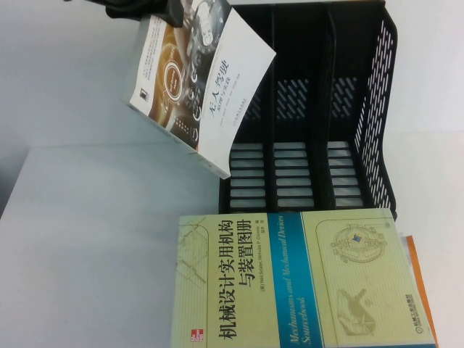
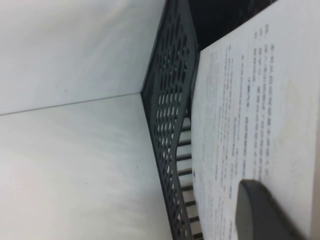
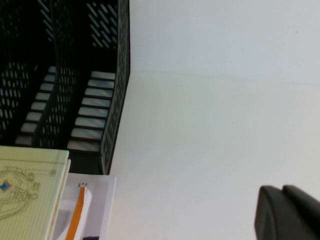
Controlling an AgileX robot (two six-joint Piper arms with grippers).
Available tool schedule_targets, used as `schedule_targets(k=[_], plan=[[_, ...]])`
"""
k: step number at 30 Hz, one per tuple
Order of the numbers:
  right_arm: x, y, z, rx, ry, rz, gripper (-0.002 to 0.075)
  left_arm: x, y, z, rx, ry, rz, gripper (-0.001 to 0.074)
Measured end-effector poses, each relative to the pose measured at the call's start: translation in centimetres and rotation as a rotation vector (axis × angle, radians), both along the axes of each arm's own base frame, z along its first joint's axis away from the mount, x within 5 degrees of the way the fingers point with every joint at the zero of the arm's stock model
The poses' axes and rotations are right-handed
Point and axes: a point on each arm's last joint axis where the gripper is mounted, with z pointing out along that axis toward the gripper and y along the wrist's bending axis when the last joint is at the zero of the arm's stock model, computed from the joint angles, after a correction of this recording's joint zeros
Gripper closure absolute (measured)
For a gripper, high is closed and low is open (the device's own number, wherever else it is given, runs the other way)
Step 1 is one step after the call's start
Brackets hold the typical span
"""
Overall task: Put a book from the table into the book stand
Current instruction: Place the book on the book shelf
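My left gripper should release the white book standing upright in the black book stand's end slot [image 1: 251, 185] [image 2: 200, 185] next to the bare table. The book now hangs tilted at the stand's corner.
The book [image 1: 196, 87], white with a dashboard collage and an orange ringed circle, hangs tilted in the air at the front left corner of the black book stand [image 1: 312, 109]. Its lower corner reaches over the stand's left slot. My left gripper [image 1: 141, 10] is shut on the book's upper edge at the top of the high view. In the left wrist view one finger [image 2: 265, 215] presses on the book's text-printed back cover [image 2: 250, 115], beside the stand's perforated side [image 2: 172, 125]. My right gripper [image 3: 287, 212] is shut and empty over the white table [image 3: 210, 125], to the right of the stand [image 3: 75, 75].
A pale yellow-green book with a blue band [image 1: 290, 283] lies in front of the stand, on top of an orange-edged book [image 1: 420, 283]; both show in the right wrist view [image 3: 25, 195] [image 3: 77, 215]. Bare white table [image 1: 87, 239] lies to the left.
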Motion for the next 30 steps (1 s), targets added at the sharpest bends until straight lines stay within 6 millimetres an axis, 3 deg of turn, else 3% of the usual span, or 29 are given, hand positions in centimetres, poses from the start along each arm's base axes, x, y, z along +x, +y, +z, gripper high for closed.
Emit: schedule_targets(k=[11, 23, 30], plan=[[0.1, 0.1, 0.2, 0.004, -0.025, 0.007, 0.0728, -2.2, 1.0, 2.3, -0.035, -0.055, -0.013, 0.0634], [0.1, 0.1, 0.1, 0.006, -0.017, 0.005, 0.0728, -2.1, 0.8, 2.3, -0.048, -0.053, -0.023, 0.0634], [0.1, 0.1, 0.1, 0.008, -0.015, 0.005, 0.0728, -0.5, 0.0, 1.0, -0.049, -0.048, -0.021, 0.0634]])
